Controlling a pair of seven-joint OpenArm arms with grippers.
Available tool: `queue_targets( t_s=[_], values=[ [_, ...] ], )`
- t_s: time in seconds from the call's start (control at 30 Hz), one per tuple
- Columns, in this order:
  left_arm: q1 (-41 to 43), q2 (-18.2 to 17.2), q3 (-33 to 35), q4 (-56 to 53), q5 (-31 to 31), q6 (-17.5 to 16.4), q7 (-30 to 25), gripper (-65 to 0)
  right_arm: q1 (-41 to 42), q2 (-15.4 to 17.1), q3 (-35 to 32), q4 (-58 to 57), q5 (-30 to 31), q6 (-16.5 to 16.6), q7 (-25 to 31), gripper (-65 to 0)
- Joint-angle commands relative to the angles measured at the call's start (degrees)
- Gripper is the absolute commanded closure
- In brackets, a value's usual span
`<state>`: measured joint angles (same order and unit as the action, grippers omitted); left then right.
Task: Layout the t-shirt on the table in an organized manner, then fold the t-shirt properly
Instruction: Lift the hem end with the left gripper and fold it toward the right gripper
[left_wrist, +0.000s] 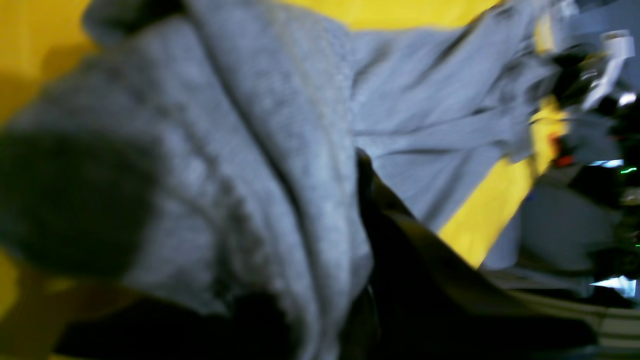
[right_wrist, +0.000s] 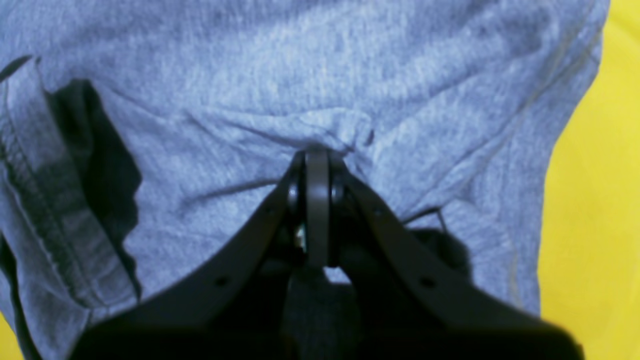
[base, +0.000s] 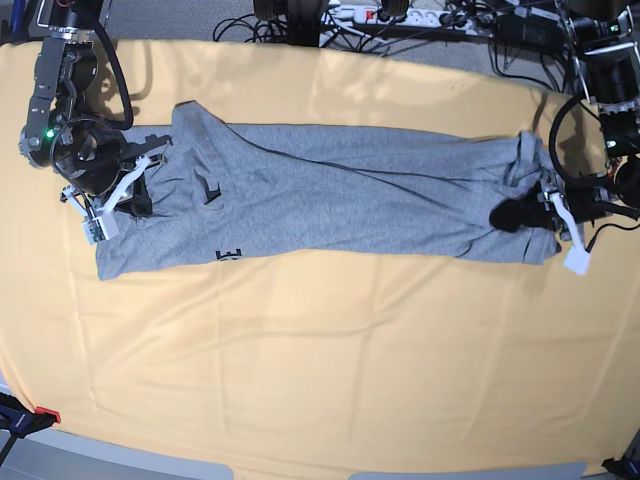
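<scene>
Next, my left gripper releases the bunched cloth on the middle of the grey t-shirt's long band (base: 305, 196) (left_wrist: 447, 146).
The grey t-shirt (base: 350, 200) lies stretched into a long band across the far half of the table (base: 320, 350), with a bit of black lettering (base: 228, 254) showing at its near edge. My right gripper (right_wrist: 317, 150) is shut on a pinch of the fabric at the shirt's left end in the base view, wrinkles fanning out from its tips. At the shirt's right end, my left gripper (base: 512, 215) is shut on bunched cloth. The left wrist view is blurred: grey folds (left_wrist: 260, 150) drape between dark fingers (left_wrist: 410, 265).
Cables and a power strip (base: 400, 15) run along the table's far edge. A red-tipped clamp (base: 40, 415) sits at the near left corner. The yellow cloth spreads wide in front of the shirt.
</scene>
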<state>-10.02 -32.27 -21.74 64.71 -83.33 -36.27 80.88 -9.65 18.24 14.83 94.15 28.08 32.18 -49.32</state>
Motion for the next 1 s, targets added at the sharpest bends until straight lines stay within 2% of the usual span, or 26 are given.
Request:
queue_targets(
  t_s=[0.0, 0.17, 0.3, 0.6, 0.7, 0.83, 0.93, 0.97],
  values=[
    [-1.3, -1.2, -0.5, 0.8, -1.7, -0.7, -0.9, 0.0, 0.0, 0.5, 0.0, 0.1, -1.1, -0.1, -2.3, 0.0],
    [-1.4, -0.5, -0.5, 2.4, -1.7, 0.2, -0.9, 0.0, 0.2, 0.5, 0.0, 0.1, -1.1, -0.2, -2.4, 0.0],
    [-1.4, 1.9, -0.5, 4.3, -1.7, 1.4, -0.9, 0.0, 0.2, 0.5, 0.0, 0.1, -0.4, -0.2, -2.3, 0.0],
    [-0.5, 12.7, -0.3, 13.9, -1.7, 1.5, -0.9, 0.0, 0.2, 0.5, 0.0, 0.1, 0.4, -0.2, -2.8, 0.0],
    [-0.1, 17.2, -0.2, 15.7, -1.7, 0.3, -0.9, 0.0, 0.2, 0.5, 0.0, 0.1, 0.4, 0.1, -2.8, 0.0],
    [-0.2, 22.1, 2.3, 15.5, -1.7, -3.6, -0.9, 0.0, 0.2, 0.5, 0.0, 0.1, 0.4, 0.2, -2.8, 0.0],
    [-0.2, 24.7, 5.6, 15.5, -1.5, -3.7, -0.9, 0.0, 0.2, 0.5, 0.0, 0.1, 0.4, 1.1, -2.8, 0.0],
    [-0.2, 25.5, 6.8, 15.5, 0.7, -3.7, -0.9, 0.0, 0.2, 0.5, 0.0, 0.1, 0.4, 1.3, -2.8, 0.0]
  ],
)
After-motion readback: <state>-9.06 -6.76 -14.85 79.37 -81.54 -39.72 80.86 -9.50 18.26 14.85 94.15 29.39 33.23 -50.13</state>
